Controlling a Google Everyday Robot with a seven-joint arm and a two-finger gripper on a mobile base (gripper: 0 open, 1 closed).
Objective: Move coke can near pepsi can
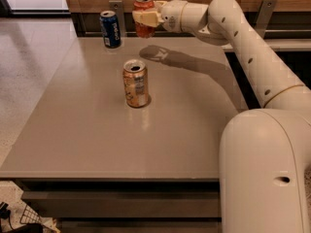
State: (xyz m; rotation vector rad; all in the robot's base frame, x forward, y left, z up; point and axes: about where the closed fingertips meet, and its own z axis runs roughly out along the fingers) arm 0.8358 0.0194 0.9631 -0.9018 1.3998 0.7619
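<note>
The robot's gripper needs to release the coke can at the table's far edge (131, 49), next to the pepsi can, on the arm's side. The coke can is held upright in the air now.
The red-orange coke can (144, 6) is held upright in the air above the far edge of the table, with its silver top showing. My gripper (146, 17) is shut on its middle, with the arm reaching in from the right. The dark blue pepsi can (110, 28) stands upright at the far left of the table, a short way left of the held coke can and lower. The coke can's shadow falls on the table right of the pepsi can.
A tan-gold can (135, 83) with a pale label stands upright near the middle of the grey table (87, 135). A wooden wall with metal brackets (265, 8) runs behind the table. My white upper arm fills the lower right.
</note>
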